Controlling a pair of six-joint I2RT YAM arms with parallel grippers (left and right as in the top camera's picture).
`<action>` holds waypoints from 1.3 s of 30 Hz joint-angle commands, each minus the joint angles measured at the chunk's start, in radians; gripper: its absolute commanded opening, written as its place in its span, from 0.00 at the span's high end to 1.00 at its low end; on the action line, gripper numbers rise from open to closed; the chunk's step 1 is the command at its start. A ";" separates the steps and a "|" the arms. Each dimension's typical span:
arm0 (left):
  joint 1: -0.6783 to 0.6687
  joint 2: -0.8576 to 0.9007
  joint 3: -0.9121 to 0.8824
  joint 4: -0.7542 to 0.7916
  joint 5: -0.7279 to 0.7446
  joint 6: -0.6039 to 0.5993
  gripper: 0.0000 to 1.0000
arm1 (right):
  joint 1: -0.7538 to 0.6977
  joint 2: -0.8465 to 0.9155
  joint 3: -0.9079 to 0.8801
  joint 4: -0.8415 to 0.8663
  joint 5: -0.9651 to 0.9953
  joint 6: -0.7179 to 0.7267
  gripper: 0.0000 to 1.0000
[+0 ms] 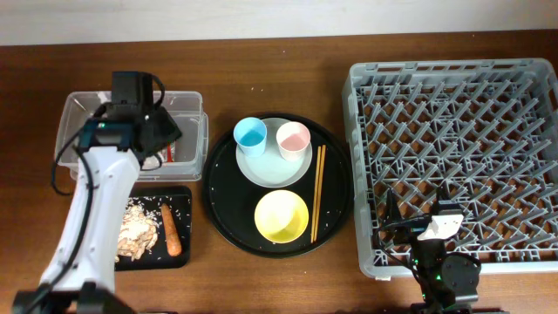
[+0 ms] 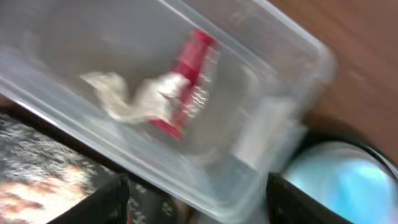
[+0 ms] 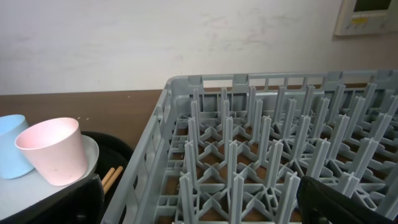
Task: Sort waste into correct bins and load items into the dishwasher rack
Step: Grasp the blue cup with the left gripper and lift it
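Observation:
The blue cup on the pale plate is next for my left gripper, which should go there and close on the cup's rim point(image 1: 236, 132) point(image 2: 298, 173), nearest the clear tub.
The clear tub point(image 1: 74, 118) at the far left holds the red wrapper point(image 2: 189, 68) and white tissue point(image 2: 140, 99). My left gripper point(image 1: 159, 131) hovers over the tub's right end, open and empty point(image 2: 196, 202). The shallow black tray point(image 1: 180, 199) holds beige scraps point(image 1: 137, 231) and the carrot piece point(image 1: 171, 229). On the round black tray point(image 1: 222, 222) sit the pale plate point(image 1: 272, 172) with the blue cup point(image 1: 250, 134) and pink cup point(image 1: 293, 138), the yellow bowl point(image 1: 282, 216) and chopsticks point(image 1: 318, 192). My right gripper point(image 1: 418, 225) is open and empty over the grey rack's point(image 1: 453, 166) front edge point(image 3: 199, 205).
The rack point(image 3: 261, 143) fills the right side of the wooden table. The pink cup point(image 3: 53, 149), blue cup point(image 3: 11, 146) and chopstick ends point(image 3: 111, 177) show left of it in the right wrist view. The blue cup point(image 2: 339, 180) lies right of the tub.

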 commanded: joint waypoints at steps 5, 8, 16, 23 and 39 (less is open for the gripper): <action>-0.317 -0.066 -0.009 -0.129 0.227 0.082 0.33 | 0.006 -0.006 -0.005 -0.007 0.009 0.001 0.02; -0.402 -0.066 -0.009 -0.130 0.230 0.089 0.33 | 0.006 -0.006 -0.005 0.005 0.014 -0.007 0.02; -0.513 -0.066 -0.009 -0.138 0.232 0.101 0.32 | 0.006 -0.003 0.160 -0.154 -0.263 0.032 0.02; -0.512 -0.048 -0.009 0.027 -0.032 0.100 0.44 | 0.006 0.344 0.927 -0.885 -0.254 0.031 0.02; -0.246 0.315 -0.009 0.282 0.201 0.112 0.50 | 0.006 0.718 1.183 -1.247 -0.332 0.031 0.02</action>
